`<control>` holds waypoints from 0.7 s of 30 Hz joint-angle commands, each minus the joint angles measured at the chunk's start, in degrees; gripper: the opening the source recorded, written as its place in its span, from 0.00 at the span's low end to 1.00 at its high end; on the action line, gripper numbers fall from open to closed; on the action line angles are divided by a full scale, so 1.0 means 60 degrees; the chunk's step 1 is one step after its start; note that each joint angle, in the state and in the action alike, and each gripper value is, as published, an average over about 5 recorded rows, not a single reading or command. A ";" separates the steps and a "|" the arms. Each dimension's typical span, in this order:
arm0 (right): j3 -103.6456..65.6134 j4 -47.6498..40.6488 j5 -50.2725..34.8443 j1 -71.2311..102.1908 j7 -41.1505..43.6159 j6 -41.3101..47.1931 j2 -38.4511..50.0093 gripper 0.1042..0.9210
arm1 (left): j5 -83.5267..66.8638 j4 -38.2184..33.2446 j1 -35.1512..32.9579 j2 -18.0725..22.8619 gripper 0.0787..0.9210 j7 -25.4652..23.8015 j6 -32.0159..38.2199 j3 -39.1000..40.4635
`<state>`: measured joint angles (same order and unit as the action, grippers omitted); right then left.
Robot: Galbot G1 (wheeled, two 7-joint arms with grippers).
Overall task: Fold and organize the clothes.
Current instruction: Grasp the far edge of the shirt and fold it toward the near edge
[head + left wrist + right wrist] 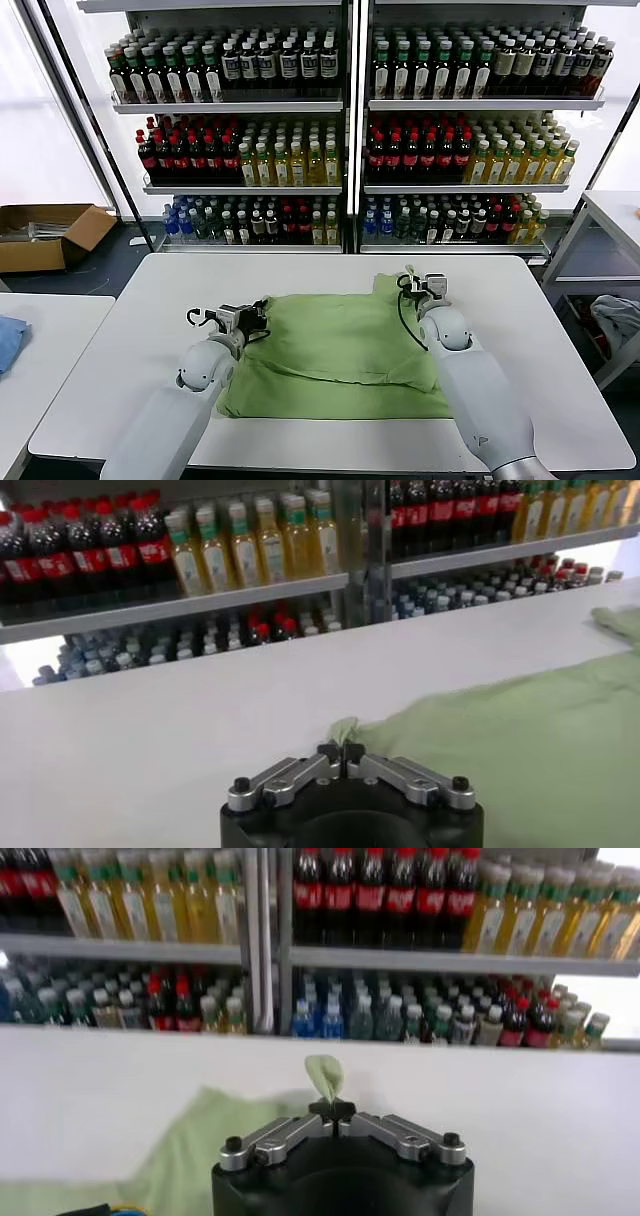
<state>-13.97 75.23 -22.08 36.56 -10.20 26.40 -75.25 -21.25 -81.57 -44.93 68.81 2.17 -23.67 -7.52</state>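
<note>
The robot's left gripper will release the polo shirt's pinched edge at the crease's end [256, 357] beside the left gripper's arm.
The light green polo shirt [335, 350] lies partly folded on the white table [150, 340]. My left gripper [258, 318] sits at the shirt's left edge, shut on a pinch of its fabric; in the left wrist view the gripper [341, 751] holds a small tip of green cloth [343, 727]. My right gripper [413, 285] is at the shirt's far right corner, shut on fabric; in the right wrist view the gripper [331, 1110] has a green tip [325, 1076] sticking up from its closed jaws. The buttons and the printed graphic are hidden.
Shelves of bottles [340, 130] stand behind the table. A cardboard box [45, 235] is on the floor at the left. A blue cloth [8, 340] lies on a side table at the left. A grey-white bundle [620, 320] sits at the right.
</note>
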 commanded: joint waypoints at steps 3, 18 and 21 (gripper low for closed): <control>-0.0234 0.2201 -0.0048 0.0858 -0.0105 -0.0033 0.0052 0.00 | 0.0142 -0.1236 -0.0585 -0.0124 0.01 0.0202 0.0964 -0.0159; -0.1084 0.4910 0.0222 0.3730 -0.1729 0.0723 0.0312 0.00 | 0.0330 -0.3290 -0.2496 -0.0602 0.01 0.0504 0.0856 -0.0577; -0.1267 0.5217 0.0220 0.4225 -0.1872 0.0820 0.0322 0.00 | 0.0446 -0.3505 -0.2833 -0.0553 0.01 0.0511 0.0830 -0.0611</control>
<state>-19.32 98.25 -21.16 52.75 -17.90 29.95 -73.62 -19.70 -95.37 -54.29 66.13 4.40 -19.34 -10.52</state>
